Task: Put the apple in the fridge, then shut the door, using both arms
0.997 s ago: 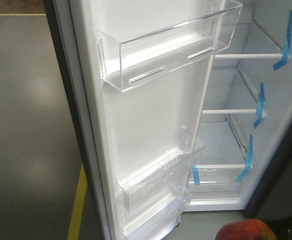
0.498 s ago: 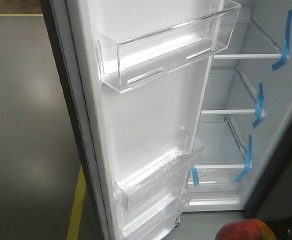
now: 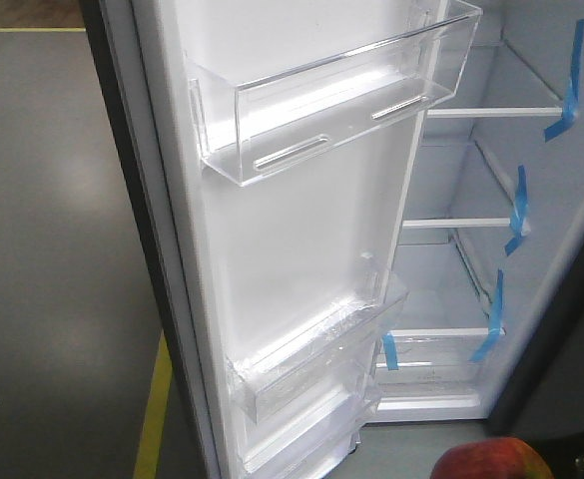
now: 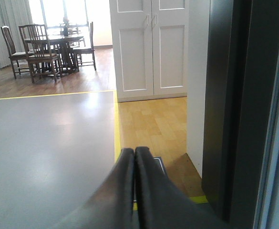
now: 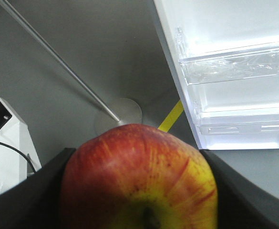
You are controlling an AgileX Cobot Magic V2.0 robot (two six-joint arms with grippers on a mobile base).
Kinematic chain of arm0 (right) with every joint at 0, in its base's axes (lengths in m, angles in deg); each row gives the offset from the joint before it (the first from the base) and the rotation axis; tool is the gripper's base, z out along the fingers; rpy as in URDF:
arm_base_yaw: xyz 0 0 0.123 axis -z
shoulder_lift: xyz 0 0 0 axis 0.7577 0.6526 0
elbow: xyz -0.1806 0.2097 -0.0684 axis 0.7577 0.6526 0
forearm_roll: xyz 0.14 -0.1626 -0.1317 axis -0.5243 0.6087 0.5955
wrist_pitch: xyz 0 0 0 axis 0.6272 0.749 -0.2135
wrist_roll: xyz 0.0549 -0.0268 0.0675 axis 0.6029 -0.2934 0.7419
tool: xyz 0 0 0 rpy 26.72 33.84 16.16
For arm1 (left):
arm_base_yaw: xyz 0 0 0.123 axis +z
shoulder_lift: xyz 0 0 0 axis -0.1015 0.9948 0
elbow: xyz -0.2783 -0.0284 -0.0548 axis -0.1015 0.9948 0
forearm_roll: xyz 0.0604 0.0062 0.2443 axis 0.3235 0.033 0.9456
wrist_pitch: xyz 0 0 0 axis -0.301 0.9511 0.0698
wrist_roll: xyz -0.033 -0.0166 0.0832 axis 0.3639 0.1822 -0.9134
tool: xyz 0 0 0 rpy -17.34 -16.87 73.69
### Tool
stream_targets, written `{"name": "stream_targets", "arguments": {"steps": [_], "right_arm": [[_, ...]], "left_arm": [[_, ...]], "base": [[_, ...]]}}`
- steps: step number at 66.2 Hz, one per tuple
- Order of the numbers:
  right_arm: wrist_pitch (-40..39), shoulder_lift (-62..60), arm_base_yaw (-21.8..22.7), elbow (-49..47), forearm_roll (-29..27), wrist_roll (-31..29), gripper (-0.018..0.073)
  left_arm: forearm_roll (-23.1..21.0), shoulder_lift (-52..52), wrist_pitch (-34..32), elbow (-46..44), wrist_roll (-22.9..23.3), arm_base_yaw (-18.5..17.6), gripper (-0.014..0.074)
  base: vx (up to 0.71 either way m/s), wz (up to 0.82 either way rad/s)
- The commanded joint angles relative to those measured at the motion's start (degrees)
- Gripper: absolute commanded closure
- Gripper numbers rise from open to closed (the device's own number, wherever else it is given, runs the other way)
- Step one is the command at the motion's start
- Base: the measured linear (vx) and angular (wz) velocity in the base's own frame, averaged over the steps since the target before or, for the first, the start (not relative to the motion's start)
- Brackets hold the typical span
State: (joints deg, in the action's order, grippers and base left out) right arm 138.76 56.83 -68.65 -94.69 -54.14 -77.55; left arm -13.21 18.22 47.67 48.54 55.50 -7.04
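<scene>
Next, I set the red apple down with my right gripper in the door's top clear bin [image 3: 375, 72], toward the fridge shelves.
The red apple [image 5: 139, 181], yellow around its stem, fills the bottom of the right wrist view, with my right gripper [image 5: 138, 191] shut on it, a black finger on each side. In the front view the apple [image 3: 491, 459] peeks in at the bottom right, below the fridge's [image 3: 471, 269] open white compartment. The door [image 3: 292, 249] stands open, its white inner face and clear bins toward me. My left gripper [image 4: 135, 153] is shut with nothing in it, beside the door's dark grey edge [image 4: 234, 109].
Blue tape strips [image 3: 516, 210] mark the fridge shelves. A yellow floor line [image 3: 155, 409] runs by the door's foot. A metal pole on a round base [image 5: 118, 117] and white equipment [image 5: 5, 157] stand on the grey floor. A white cabinet [image 4: 151, 47] and dining chairs [image 4: 39, 50] are far behind.
</scene>
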Motion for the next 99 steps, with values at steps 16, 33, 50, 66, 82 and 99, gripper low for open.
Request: {"name": "stream_targets", "arguments": {"steps": [16,33,50,66,82,99], "right_arm": [[-2.75,0.05,-0.04,-1.61,-2.51,-0.7,0.0356],[-8.24,0.77,0.03,-3.69,3.45,-1.55,0.0356],[-8.95,9.4,0.03,-16.76,19.6,7.68,0.0355],[-9.01,20.37,0.03,-33.48,25.58,8.94,0.0353],[-9.14,31.96,0.03,-52.65,25.53,8.76,0.0351],[-6.31,44.12,0.03,-71.32,23.53,8.76,0.0345]], "left_arm": [[-0.07,-0.83,-4.35,-0.97,0.62,-0.51,0.0603],[-0.07,-0.83,-4.35,-0.97,0.62,-0.51,0.0603],[-0.07,-0.83,-4.35,-0.97,0.62,-0.51,0.0603],[-0.07,-0.83,-4.35,-0.97,0.62,-0.51,0.0603],[-0.07,-0.83,-4.35,-0.97,0.62,-0.51,0.0603],[-0.07,-0.83,-4.35,-0.97,0.62,-0.51,0.0603]], "base": [[0.0,0.0],[0.0,0.0],[0.0,0.0],[0.0,0.0],[0.0,0.0],[0.0,0.0]]}}
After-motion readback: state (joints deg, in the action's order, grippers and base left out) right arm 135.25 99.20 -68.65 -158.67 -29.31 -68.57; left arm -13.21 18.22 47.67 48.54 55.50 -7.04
